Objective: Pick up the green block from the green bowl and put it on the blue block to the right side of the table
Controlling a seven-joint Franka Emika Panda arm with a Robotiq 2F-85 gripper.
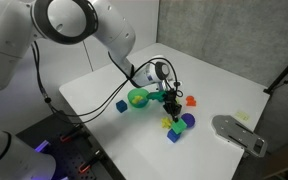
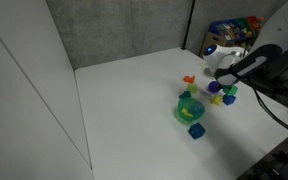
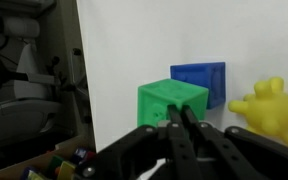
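Observation:
I need to let go of the green block on top of the blue block (image 1: pixel 175 131) (image 3: pixel 203 79) near the yellow toy.
In the wrist view the green block (image 3: pixel 170 102) is held in the air above the white table (image 3: pixel 124 50), overlapping a corner of the blue block (image 3: pixel 201 82) behind it. I cannot tell whether they touch. My gripper (image 3: pixel 180 118) has its fingers nearly together, the tips gripping a small part of the green block. In both exterior views the gripper (image 1: pixel 170 98) (image 2: pixel 224 78) hovers over the toy cluster and leaves the green block visible. The green bowl (image 1: pixel 137 98) (image 2: pixel 188 110) stands beside it. The blue block (image 1: pixel 174 135) (image 2: pixel 229 99) sits in the cluster.
A yellow toy (image 3: pixel 269 108) and a purple ball (image 1: pixel 187 120) crowd the cluster, and an orange toy (image 1: pixel 191 100) lies apart from it, further back on the table. Another blue cube (image 1: pixel 121 106) (image 2: pixel 196 130) lies by the bowl. A grey object (image 1: pixel 239 133) sits near the table's edge.

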